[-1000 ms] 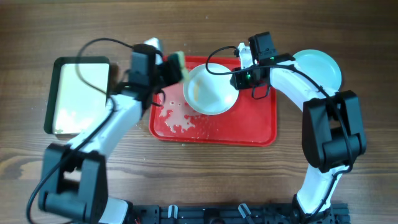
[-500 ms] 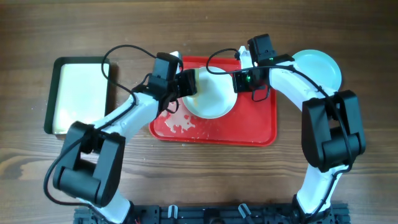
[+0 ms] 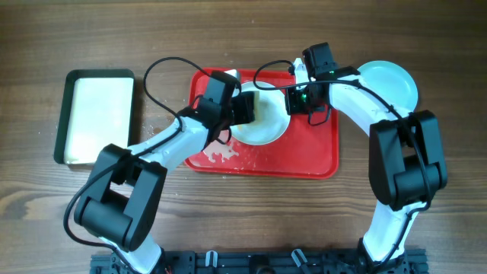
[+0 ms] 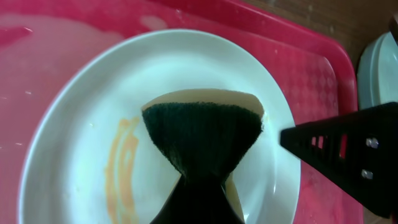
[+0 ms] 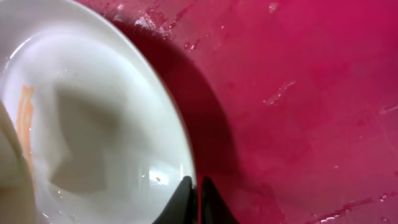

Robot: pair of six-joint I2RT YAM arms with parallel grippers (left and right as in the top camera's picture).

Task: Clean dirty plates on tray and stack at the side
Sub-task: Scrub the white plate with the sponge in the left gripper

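Note:
My left gripper has the sponge. It will let go of the sponge in the middle of the dark-rimmed cream tray (image 3: 100, 119). The sponge is held over the plate's middle.
A white plate (image 3: 266, 122) with an orange smear (image 4: 121, 165) sits tilted over the red tray (image 3: 312, 156). My right gripper (image 3: 291, 97) is shut on the plate's right rim (image 5: 186, 168). My left gripper (image 3: 245, 108) is shut on a sponge (image 4: 202, 134), dark green face with a yellow back, held over the plate's middle (image 4: 81, 124). A pale blue plate (image 3: 389, 82) lies on the table right of the tray, and its edge shows in the left wrist view (image 4: 376, 68). Whether another plate lies under it, I cannot tell.
A dark-rimmed cream tray (image 3: 97, 116) lies at the left on the wooden table. A puddle and wet smears (image 3: 217, 156) cover the red tray's left part. Black cables loop above both arms.
My left gripper has carried the sponge right from the tray's left edge onto the white plate. The right gripper and plate have stayed put.

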